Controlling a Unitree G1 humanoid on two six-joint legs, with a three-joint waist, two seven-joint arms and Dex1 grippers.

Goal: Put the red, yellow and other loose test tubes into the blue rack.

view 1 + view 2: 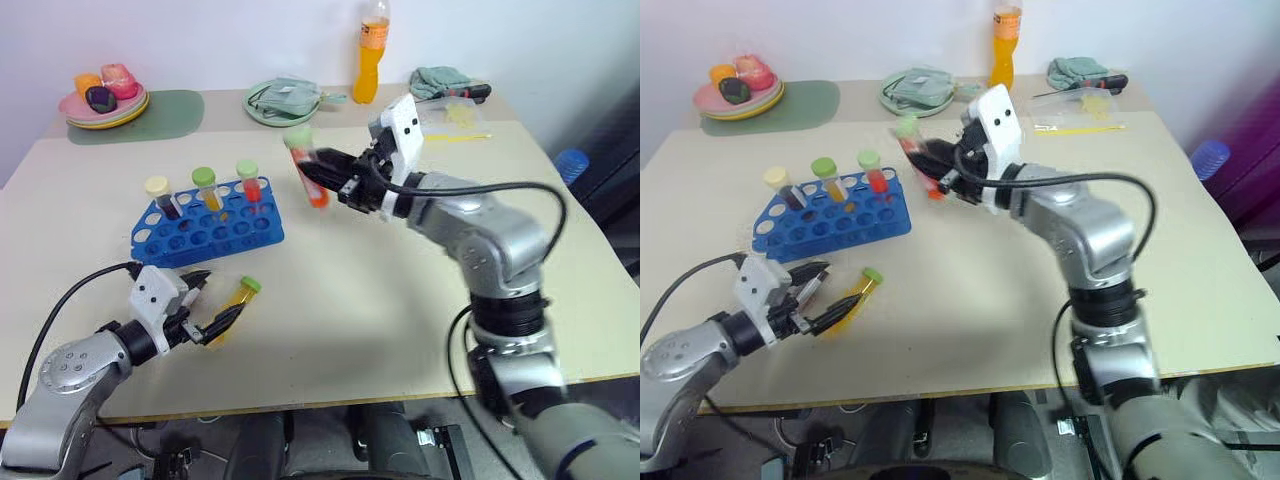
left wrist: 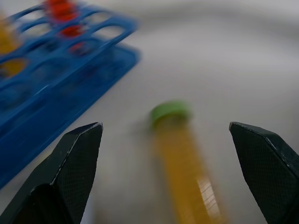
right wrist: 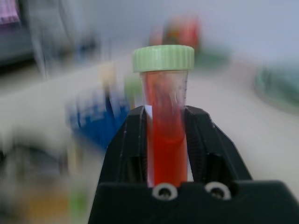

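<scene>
Next, I let go of the red test tube, now raised beside the rack, with my right gripper in the blue rack's end hole (image 1: 262, 226) in front of its red tube.
The blue rack (image 1: 205, 228) stands on the table's left half and holds three capped tubes: one dark, one yellow, one red. My right gripper (image 1: 320, 180) is raised above the table just right of the rack. It is shut on a red test tube (image 1: 309, 168) with a green cap, held nearly upright (image 3: 166, 116). A yellow test tube (image 1: 238, 303) with a green cap lies flat on the table in front of the rack. My left gripper (image 1: 212, 312) is open, low over the table. The yellow tube (image 2: 184, 158) lies between its spread fingers (image 2: 74, 163), untouched.
Along the far edge sit a plate of toy food (image 1: 104, 100) on a green mat (image 1: 160, 115), a green plate with a cloth (image 1: 285, 101), an orange bottle (image 1: 370, 55), a folded cloth (image 1: 440, 80) and a plastic bag (image 1: 455, 115). The table's near edge (image 1: 330, 400) is close to my left gripper.
</scene>
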